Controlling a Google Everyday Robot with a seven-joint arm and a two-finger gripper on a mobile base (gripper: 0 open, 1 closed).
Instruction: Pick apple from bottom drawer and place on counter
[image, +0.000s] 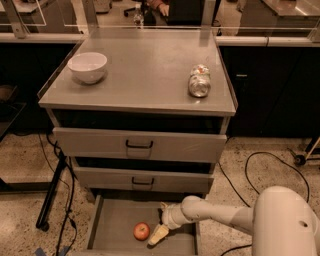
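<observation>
The red apple in the bottom drawer should be gripped next, with my gripper going to the middle of the red apple (142, 231) and closing there.
A small red apple (141, 231) lies on the grey floor of the pulled-out bottom drawer (112, 220), near its front. My gripper (158, 234) reaches into the drawer from the right on a white arm, its tip just right of the apple and a short gap away. The counter (142, 65) is the flat grey top of the cabinet above.
A white bowl (87, 66) stands at the counter's left and a crushed silver can (199, 81) lies at its right. Two upper drawers with black handles (139, 145) overhang the back of the bottom drawer. Black cables (260, 165) trail on the floor.
</observation>
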